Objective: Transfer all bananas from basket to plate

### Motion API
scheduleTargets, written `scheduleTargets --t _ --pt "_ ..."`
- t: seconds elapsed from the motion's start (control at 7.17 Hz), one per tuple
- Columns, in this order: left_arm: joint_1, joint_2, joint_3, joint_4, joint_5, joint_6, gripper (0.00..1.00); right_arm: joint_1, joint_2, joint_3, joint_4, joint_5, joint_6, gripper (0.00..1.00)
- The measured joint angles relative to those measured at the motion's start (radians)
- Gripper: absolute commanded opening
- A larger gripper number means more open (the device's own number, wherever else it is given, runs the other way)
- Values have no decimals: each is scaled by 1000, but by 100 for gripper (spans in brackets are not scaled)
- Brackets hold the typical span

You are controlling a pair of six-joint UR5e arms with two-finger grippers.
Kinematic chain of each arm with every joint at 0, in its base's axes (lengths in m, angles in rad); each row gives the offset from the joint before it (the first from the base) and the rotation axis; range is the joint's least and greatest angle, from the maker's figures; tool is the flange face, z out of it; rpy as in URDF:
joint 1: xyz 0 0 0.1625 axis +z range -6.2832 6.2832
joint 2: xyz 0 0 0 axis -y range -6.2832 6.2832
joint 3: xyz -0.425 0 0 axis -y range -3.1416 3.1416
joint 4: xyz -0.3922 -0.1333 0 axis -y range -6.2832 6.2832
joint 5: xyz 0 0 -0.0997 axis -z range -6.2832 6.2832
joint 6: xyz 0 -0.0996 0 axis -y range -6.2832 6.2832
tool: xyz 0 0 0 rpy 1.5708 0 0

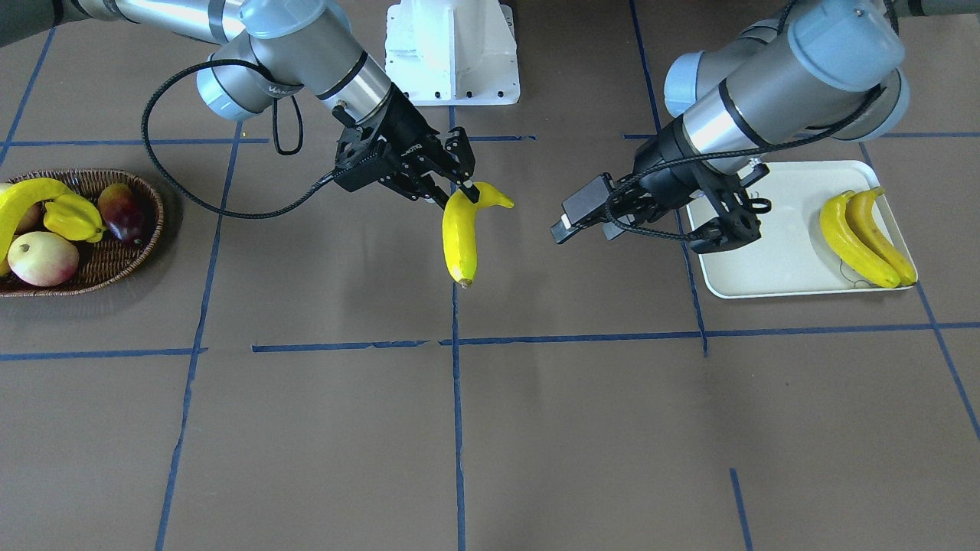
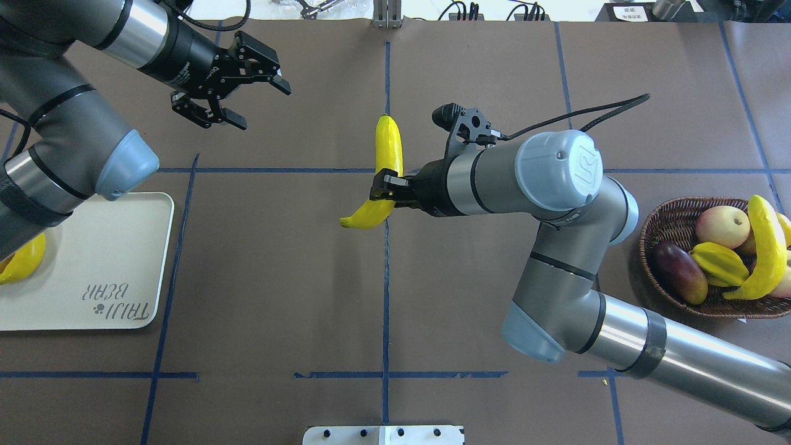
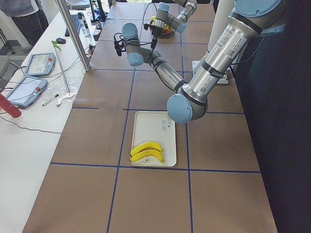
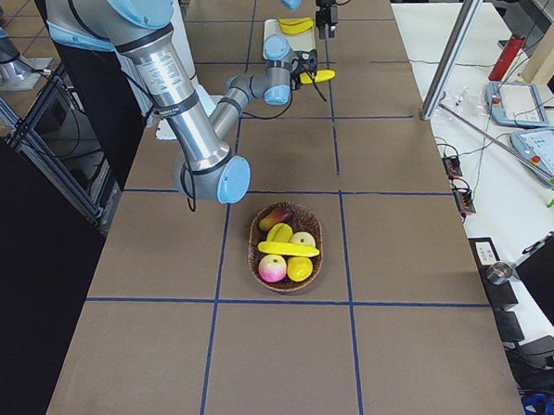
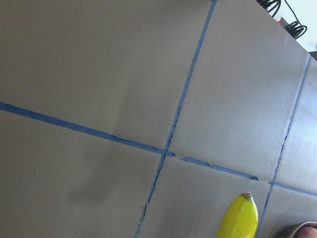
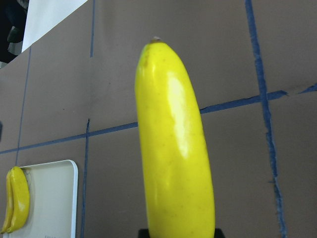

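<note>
The left gripper needs to close on the middle of the held banana (image 1: 459,239), outward of the right gripper's fingers, because it takes the banana over for the plate.
My right gripper (image 2: 386,188) is shut on a yellow banana (image 2: 389,151) and holds it in the air over the table's middle; in the front view it hangs from the gripper (image 1: 459,191) by its stem end. Two bananas (image 1: 865,237) lie side by side on the cream plate (image 1: 766,264) on my left. Another banana (image 2: 765,247) lies across the other fruit in the brown wicker basket (image 2: 664,225) on my right. My left gripper (image 2: 258,102) is open and holds nothing, raised a little beyond the plate (image 2: 93,247).
The basket also holds a pale red-yellow fruit (image 2: 722,225), a dark purple fruit (image 2: 680,272) and a ridged yellow starfruit (image 2: 717,262). The white robot base (image 1: 452,53) stands at the table's near edge. Tablets and cables lie on a side table (image 3: 29,87).
</note>
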Motion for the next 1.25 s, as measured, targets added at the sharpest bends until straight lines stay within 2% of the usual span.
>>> scheduleTargets --t 0.28,0.7,0.84,1.12,1.25 --pt "66 -38 6 4 86 -47 100 -17 31 -3 -3 -10 7 3" --pt "131 -53 10 7 161 -56 100 -26 47 -3 -4 -11 8 3" --pt "153 -53 11 9 184 -56 93 -27 50 -3 -3 -11 9 3" --pt "184 -54 11 10 215 -55 57 -29 52 -1 -3 -11 9 3" --pt "188 -53 11 11 220 -55 32 -30 52 0 -3 -11 8 4"
